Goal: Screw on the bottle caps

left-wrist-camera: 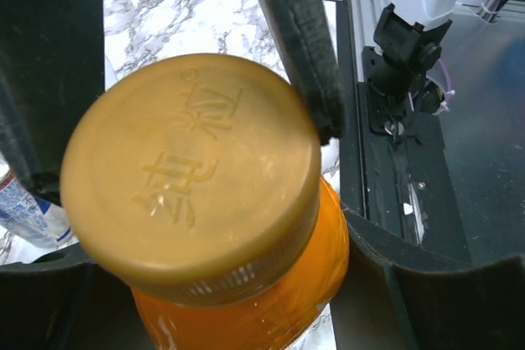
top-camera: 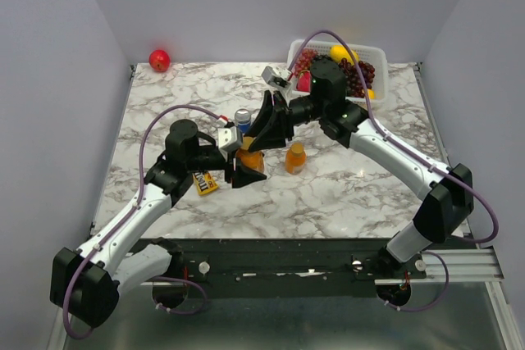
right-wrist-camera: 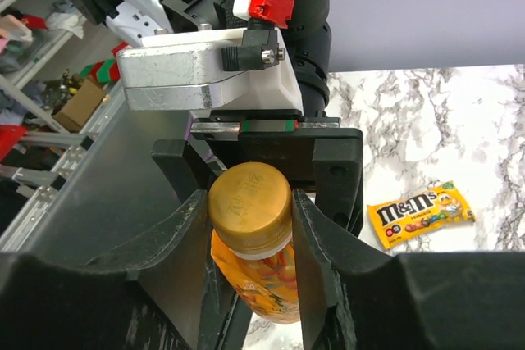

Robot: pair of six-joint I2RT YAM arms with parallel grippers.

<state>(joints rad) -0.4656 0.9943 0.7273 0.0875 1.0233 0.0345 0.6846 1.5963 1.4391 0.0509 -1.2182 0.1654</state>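
Next, my right gripper lets go of the held orange bottle beside the free orange bottle (top-camera: 324, 180), slightly nearer the table's front edge.
A stubby orange bottle (top-camera: 252, 161) is held at mid-table by both grippers. My left gripper (top-camera: 240, 170) is shut on its body (left-wrist-camera: 279, 301), jaws on either side low down. My right gripper (right-wrist-camera: 250, 220) is shut on its orange-gold cap (right-wrist-camera: 250, 201), with a finger (right-wrist-camera: 316, 260) pressed to each side. The cap fills the left wrist view (left-wrist-camera: 193, 178), with a right-gripper finger (left-wrist-camera: 297, 38) beside it. The cap sits on the bottle's neck. A second orange bottle (top-camera: 295, 157) stands capped and free just to the right. The glass jar and silver lid are out of view.
A blue-and-silver can (top-camera: 243, 117) stands just behind the grippers. A yellow M&M's packet (top-camera: 205, 183) lies to the left, also seen in the right wrist view (right-wrist-camera: 420, 212). A white basket (top-camera: 373, 53) of fruit is at the back right, and a red apple (top-camera: 159, 60) at the back left.
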